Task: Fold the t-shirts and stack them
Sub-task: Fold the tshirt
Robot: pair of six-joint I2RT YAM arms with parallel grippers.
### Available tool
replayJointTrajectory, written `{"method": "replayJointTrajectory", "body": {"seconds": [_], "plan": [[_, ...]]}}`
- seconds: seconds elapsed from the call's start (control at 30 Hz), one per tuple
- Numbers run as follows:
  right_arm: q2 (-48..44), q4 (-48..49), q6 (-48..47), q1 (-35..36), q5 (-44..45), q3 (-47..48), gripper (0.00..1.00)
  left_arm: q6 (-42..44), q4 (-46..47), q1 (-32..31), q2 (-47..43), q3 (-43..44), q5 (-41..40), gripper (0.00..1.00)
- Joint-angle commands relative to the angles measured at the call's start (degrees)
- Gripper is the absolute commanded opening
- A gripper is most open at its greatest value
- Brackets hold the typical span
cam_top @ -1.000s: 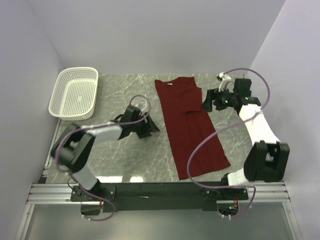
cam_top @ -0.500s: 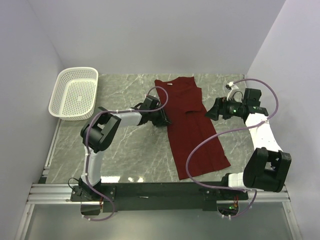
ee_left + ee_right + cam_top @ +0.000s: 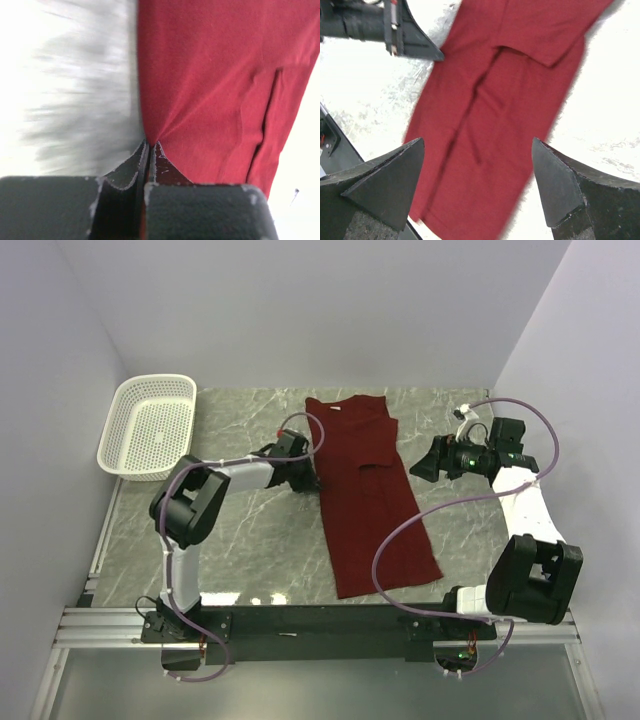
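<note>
The t-shirt slants, its folded edge jutting near the neck, so next my left hand should pull on the t-shirt's side that it holds and straighten the t-shirt before the next fold.
A dark red t-shirt (image 3: 365,490) lies flat on the marble table as a long narrow strip, with its neck at the far end. My left gripper (image 3: 312,476) is low at its left edge, about a third of the way down from the neck. The left wrist view has the jaws pressed together (image 3: 150,144) with the t-shirt's (image 3: 210,85) edge pinched between them and the cloth puckering at the tips. My right gripper (image 3: 420,464) hovers to the right of the shirt, wide open (image 3: 478,142) with nothing held, looking down on the t-shirt (image 3: 490,125) and the left gripper (image 3: 415,42).
A white perforated basket (image 3: 150,425) stands at the far left of the table. Light walls close in the left, back and right sides. The right arm's purple cable (image 3: 400,540) loops over the lower part of the shirt. Bare marble (image 3: 250,540) lies left of the shirt.
My left gripper reached the shirt's left edge, closed on it and drew it left, so the strip now lies straighter. The right gripper backed away to the right, staying open.
</note>
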Motion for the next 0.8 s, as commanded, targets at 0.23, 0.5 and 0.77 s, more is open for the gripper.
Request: {"method": "replayJointTrajectory", "body": {"seconds": [0.23, 0.5, 0.77], "plan": [[5.8, -3.0, -4.1, 0.5, -0.5, 2.3, 0.94, 8.4, -6.7, 7.7, -4.8, -4.1, -3.0, 0.1], [23.8, -1.0, 9.8, 6.4, 10.2, 20.6, 0.94, 12.4, -9.1, 7.7, -20.4, -5.9, -9.2, 0.73], [44.9, -0.4, 27.2, 10.6, 11.9, 41.8, 0.9, 20.4, -13.4, 7.9, -47.9, -12.1, -21.8, 0.99]]}}
